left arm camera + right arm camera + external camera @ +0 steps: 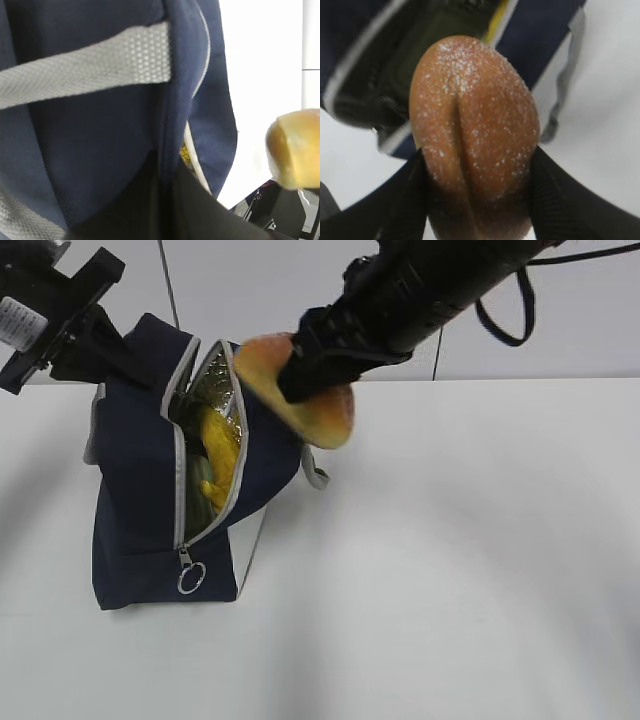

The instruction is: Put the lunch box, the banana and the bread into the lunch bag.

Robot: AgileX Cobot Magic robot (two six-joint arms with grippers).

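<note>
I will use my right gripper to put the bread down inside the navy lunch bag [190, 460], next to the pale green sliver.
The navy lunch bag [140, 510] stands at the left with its zipper open and its mouth facing right. The yellow banana [220, 445] lies inside, with a pale green sliver [206, 490] below it; I cannot tell whether that sliver is the lunch box. My right gripper [305, 375] is shut on the golden-brown bread [335, 418], held just above and right of the bag's mouth. In the right wrist view the bread [475, 115] sits between both fingers of that gripper [477, 200]. My left gripper [167, 195] pinches the lunch bag's rim [172, 130] at the top left.
The bag stands on a white table [450, 560] with a pale wall behind. A grey strap handle [316, 476] hangs off the bag's right side, and the zipper's ring pull [191, 578] dangles low in front. A black cable loop [505, 320] hangs from the right arm.
</note>
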